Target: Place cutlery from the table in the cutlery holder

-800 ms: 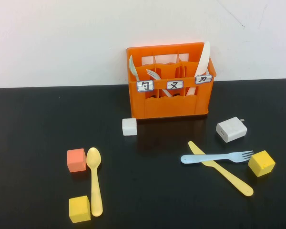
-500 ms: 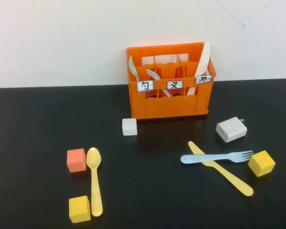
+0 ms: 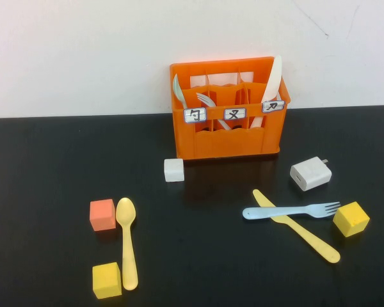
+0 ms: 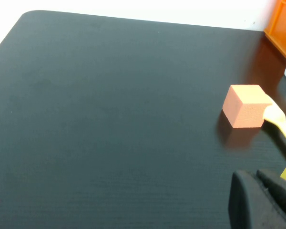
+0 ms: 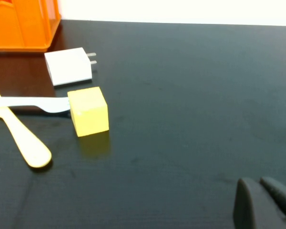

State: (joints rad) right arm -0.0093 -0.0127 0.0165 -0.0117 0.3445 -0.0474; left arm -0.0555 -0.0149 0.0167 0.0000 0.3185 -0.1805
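Observation:
The pale yellow spoon is next for my left gripper, which should go to it and close on the spoon's handle (image 3: 127, 233) (image 4: 284, 129) just below its bowl.
The orange cutlery holder (image 3: 227, 131) stands at the back of the black table, with white utensils in its three compartments. A pale yellow spoon (image 3: 127, 240) lies front left beside two cubes. At front right a light blue fork (image 3: 288, 210) lies across a long pale yellow knife (image 3: 297, 226). Neither arm shows in the high view. My left gripper (image 4: 257, 183) is shut with nothing in it, hanging nearer the front, well away from the spoon's bowl (image 4: 276, 117). My right gripper (image 5: 260, 188) is also shut and holds nothing, well off to the side of the fork (image 5: 28, 102) and the knife (image 5: 21, 136).
An orange-red cube (image 3: 102, 214) and a yellow cube (image 3: 107, 280) lie left of the spoon. Another yellow cube (image 3: 351, 219) touches the fork's tines. A white charger block (image 3: 310, 173) and a small white cube (image 3: 173, 170) lie in front of the holder.

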